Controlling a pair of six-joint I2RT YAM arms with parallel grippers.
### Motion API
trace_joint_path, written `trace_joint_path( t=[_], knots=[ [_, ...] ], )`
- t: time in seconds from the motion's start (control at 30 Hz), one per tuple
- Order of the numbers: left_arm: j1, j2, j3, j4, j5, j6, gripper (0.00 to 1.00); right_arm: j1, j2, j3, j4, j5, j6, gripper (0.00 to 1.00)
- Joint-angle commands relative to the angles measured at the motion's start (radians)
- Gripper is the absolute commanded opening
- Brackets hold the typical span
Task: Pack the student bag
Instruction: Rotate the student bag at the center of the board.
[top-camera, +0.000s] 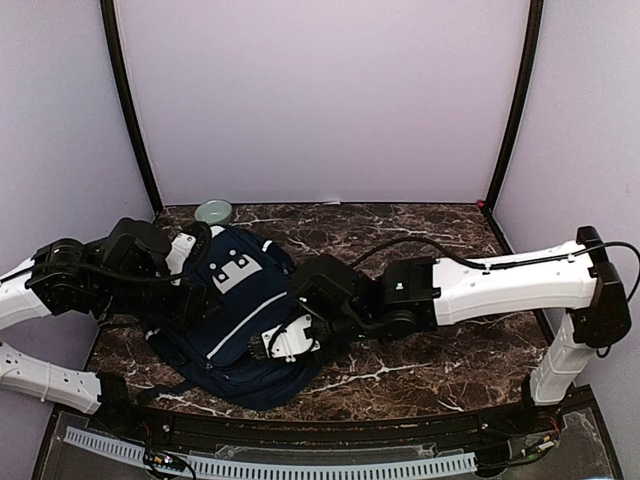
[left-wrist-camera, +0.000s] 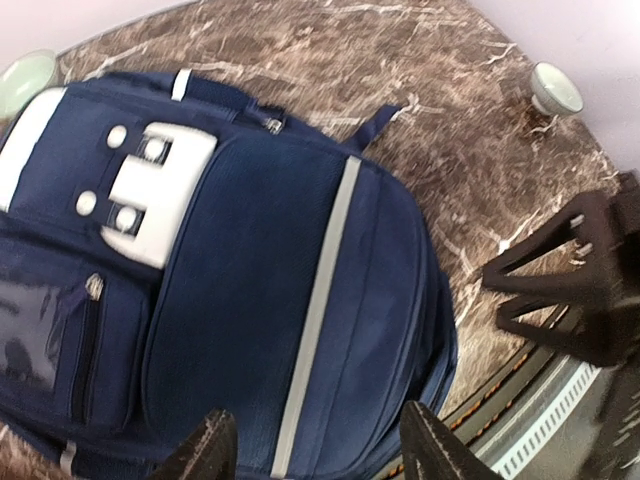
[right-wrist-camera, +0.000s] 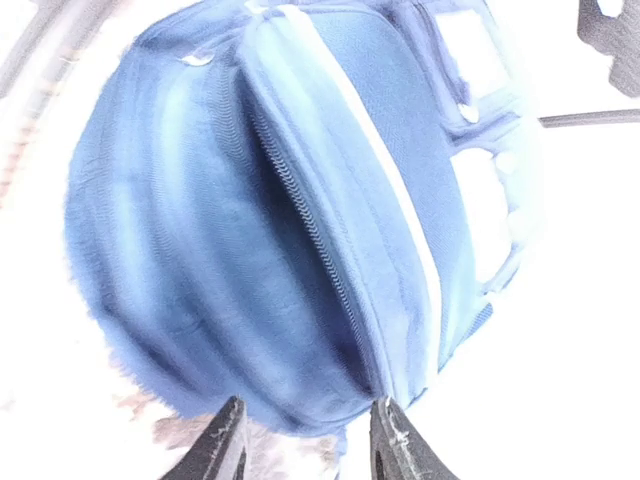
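Observation:
The student bag's zip pull (top-camera: 223, 373), just past the near end of the long white stripe, will be gripped by my left gripper.
The student bag (top-camera: 240, 315) is a navy-blue backpack with grey patches and white stripes, lying flat on the marble table left of centre. My left gripper (top-camera: 203, 300) hangs over its left side. In the left wrist view the student bag (left-wrist-camera: 250, 290) fills most of the frame and the left gripper (left-wrist-camera: 318, 455) is open above the fabric, holding nothing. My right gripper (top-camera: 268, 346) is at the bag's lower right edge. The right wrist view is washed out. There the student bag (right-wrist-camera: 270, 220) shows a zip line, and the right gripper (right-wrist-camera: 308, 445) is open at its edge, with nothing between the fingers.
A pale green bowl (top-camera: 213, 212) sits at the back left by the wall, also seen as the bowl (left-wrist-camera: 25, 80). A small pale cup (left-wrist-camera: 556, 88) stands on the marble beyond the bag. In the left wrist view, my black right gripper is to the bag's right. The table's front rail (top-camera: 300, 465) runs along the near edge.

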Motion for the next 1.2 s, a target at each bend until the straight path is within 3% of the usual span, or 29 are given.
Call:
trace_joint_path(
  t=[0.0,0.17,0.27,0.5,0.7,1.17],
  knots=[
    [-0.002,-0.071,-0.032,-0.191,0.02,-0.133,0.57,-0.015,-0.066,0.052,-0.235,-0.261,0.15,0.41],
    [-0.002,-0.104,-0.037,-0.342,0.092,-0.212,0.58,-0.106,-0.064,0.217,-0.31,-0.533,0.232,0.41],
    [-0.002,-0.115,-0.072,-0.367,0.156,-0.232,0.61,-0.163,-0.028,0.245,-0.227,-0.552,0.292,0.42],
    [-0.002,-0.114,-0.205,-0.213,0.192,-0.208,0.63,-0.278,0.235,0.448,-0.119,-0.648,0.473,0.41],
    [-0.006,-0.101,-0.307,-0.079,0.19,-0.218,0.63,-0.325,0.464,0.611,-0.133,-0.749,0.59,0.4],
    [-0.16,0.089,-0.345,-0.024,0.042,-0.318,0.51,-0.386,0.636,0.665,-0.167,-0.801,0.65,0.4]
  ],
)
